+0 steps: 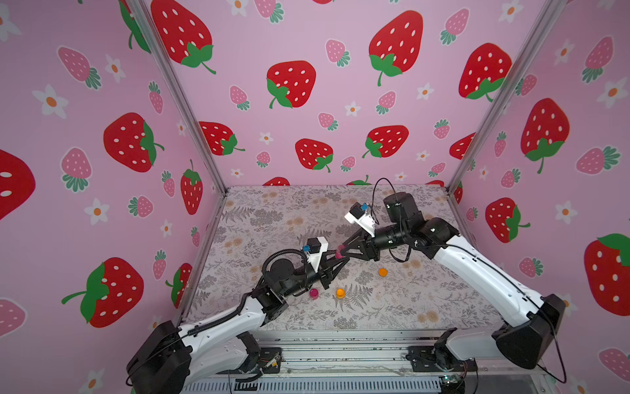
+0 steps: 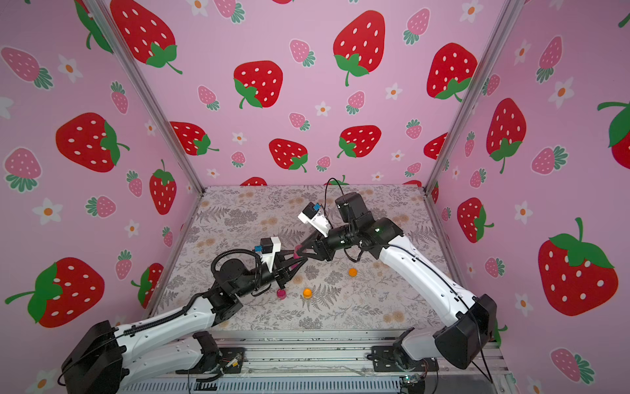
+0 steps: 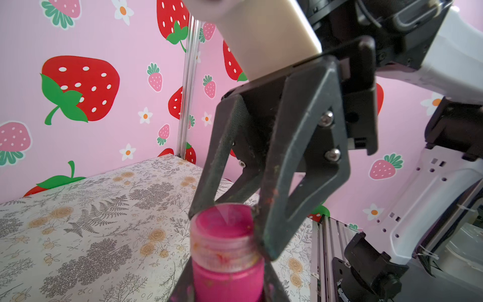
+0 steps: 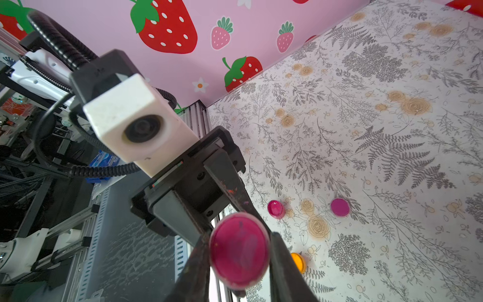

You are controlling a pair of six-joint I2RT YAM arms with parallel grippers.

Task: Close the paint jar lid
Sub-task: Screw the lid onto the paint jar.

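Note:
The robot's right fingers pinch only the jar's clear threaded neck, so next the right gripper backs off and takes the magenta body [image 3: 229,283] lower before the left gripper opens.
My left gripper [image 3: 228,286] is shut on the magenta paint jar [image 3: 226,273] and holds it in the air over the middle of the table. The jar's clear threaded neck [image 3: 224,249] shows above the left fingers. My right gripper [image 4: 239,258] meets it from the far side. Its fingers press on both sides of the round pink lid [image 4: 239,251], which sits at the jar's mouth. How far the lid is seated I cannot tell. In both top views the jar [image 1: 339,253] [image 2: 297,251] is a small pink spot where the two grippers' tips meet.
On the floral table [image 1: 426,290] lie a second magenta pot [image 1: 314,293] [image 4: 275,209], two orange pots [image 1: 340,292] [image 1: 383,272] and a flat purplish lid [image 4: 339,207]. Strawberry-print walls close in the left, back and right sides.

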